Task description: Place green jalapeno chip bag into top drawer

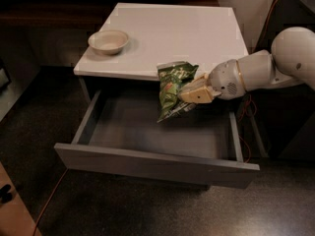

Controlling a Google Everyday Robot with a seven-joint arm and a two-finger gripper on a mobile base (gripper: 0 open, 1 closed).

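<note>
Next, my gripper lets go of the green jalapeno chip bag on the grey bottom of the drawer, toward the white arm's side (181, 126).
The green jalapeno chip bag (173, 88) hangs in the air over the open top drawer (157, 163), just in front of the cabinet top's front edge. My gripper (189, 93) comes in from the right on a white arm and is shut on the bag's right side. The bag hangs tilted, its lower end pointing down into the drawer's right half. The drawer is pulled far out and its grey inside shows nothing in it.
A beige bowl (109, 41) stands on the white cabinet top (192, 33) at its left. My white arm (275, 65) reaches over the cabinet's right front corner. Dark floor surrounds the cabinet. An orange cable (49, 200) runs along the floor at the left.
</note>
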